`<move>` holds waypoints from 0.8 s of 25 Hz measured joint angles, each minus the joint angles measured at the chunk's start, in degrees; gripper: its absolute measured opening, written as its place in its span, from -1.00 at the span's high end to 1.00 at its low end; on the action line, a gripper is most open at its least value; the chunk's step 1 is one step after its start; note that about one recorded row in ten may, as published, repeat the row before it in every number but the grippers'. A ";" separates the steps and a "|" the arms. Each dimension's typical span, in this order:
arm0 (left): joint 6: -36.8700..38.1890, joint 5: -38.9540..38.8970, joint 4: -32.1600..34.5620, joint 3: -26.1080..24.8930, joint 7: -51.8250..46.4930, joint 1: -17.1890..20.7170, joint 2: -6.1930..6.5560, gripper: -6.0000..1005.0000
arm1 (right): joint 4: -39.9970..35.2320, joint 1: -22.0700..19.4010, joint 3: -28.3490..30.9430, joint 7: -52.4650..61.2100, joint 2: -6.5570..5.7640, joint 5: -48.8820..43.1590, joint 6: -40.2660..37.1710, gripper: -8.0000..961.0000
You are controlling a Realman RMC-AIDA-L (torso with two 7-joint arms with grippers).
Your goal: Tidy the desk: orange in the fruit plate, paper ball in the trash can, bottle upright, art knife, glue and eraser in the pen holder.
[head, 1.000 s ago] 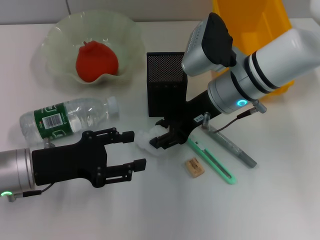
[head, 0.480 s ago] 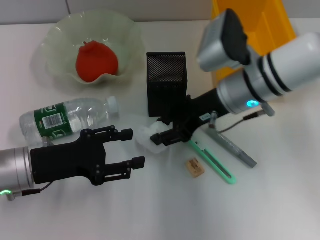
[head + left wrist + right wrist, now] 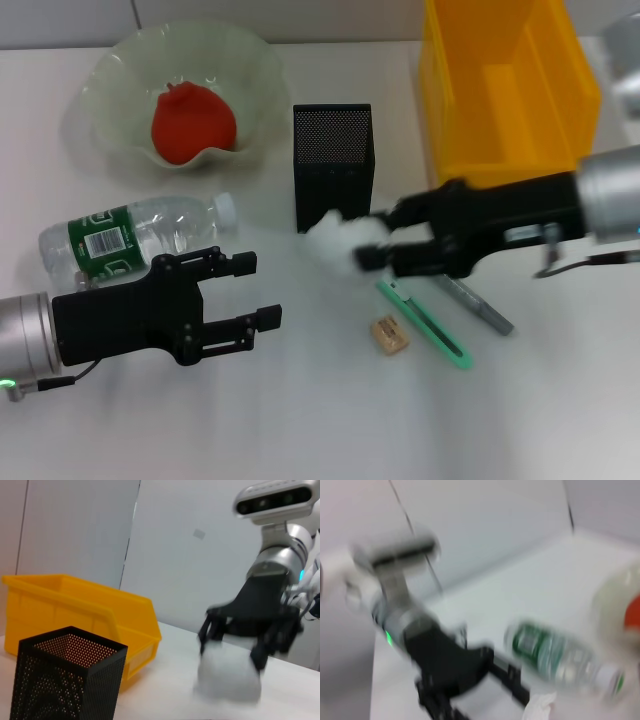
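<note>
Next, my right gripper will drop the paper ball from above into the yellow trash can, close to its front side (image 3: 502, 133). The ball is now above the desk.
My right gripper (image 3: 362, 243) is shut on the white paper ball (image 3: 337, 242) and holds it above the desk (image 3: 300, 420), just in front of the black mesh pen holder (image 3: 332, 165). The same ball (image 3: 229, 676) shows in the left wrist view under the right gripper (image 3: 235, 652). My left gripper (image 3: 255, 290) is open at the front left, near the lying bottle (image 3: 135, 238). The orange (image 3: 192, 123) rests in the fruit plate (image 3: 120, 70). The art knife (image 3: 425, 324), glue (image 3: 478, 305) and eraser (image 3: 389, 334) lie on the desk. The yellow trash can (image 3: 510, 85) stands back right.
In the left wrist view the pen holder (image 3: 65, 680) stands in front of the trash can (image 3: 80, 615). The right wrist view shows the bottle (image 3: 555, 657) lying beside my left gripper (image 3: 470, 680), and a bit of the paper ball (image 3: 540, 707).
My right gripper has lifted the paper ball off the desk and the arm has swung out to the right. The left gripper shifted slightly left.
</note>
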 joint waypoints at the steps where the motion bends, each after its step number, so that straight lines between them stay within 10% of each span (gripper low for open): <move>1: -0.13 0.00 0.00 0.00 0.00 -0.03 0.00 -0.45 | 0.18 -2.14 5.02 -3.47 0.00 3.44 -3.37 0.00; 20: -0.81 0.00 -0.09 0.04 0.00 -0.51 -0.02 -0.45 | -1.33 -7.16 29.23 -13.77 -0.58 6.72 -0.26 0.00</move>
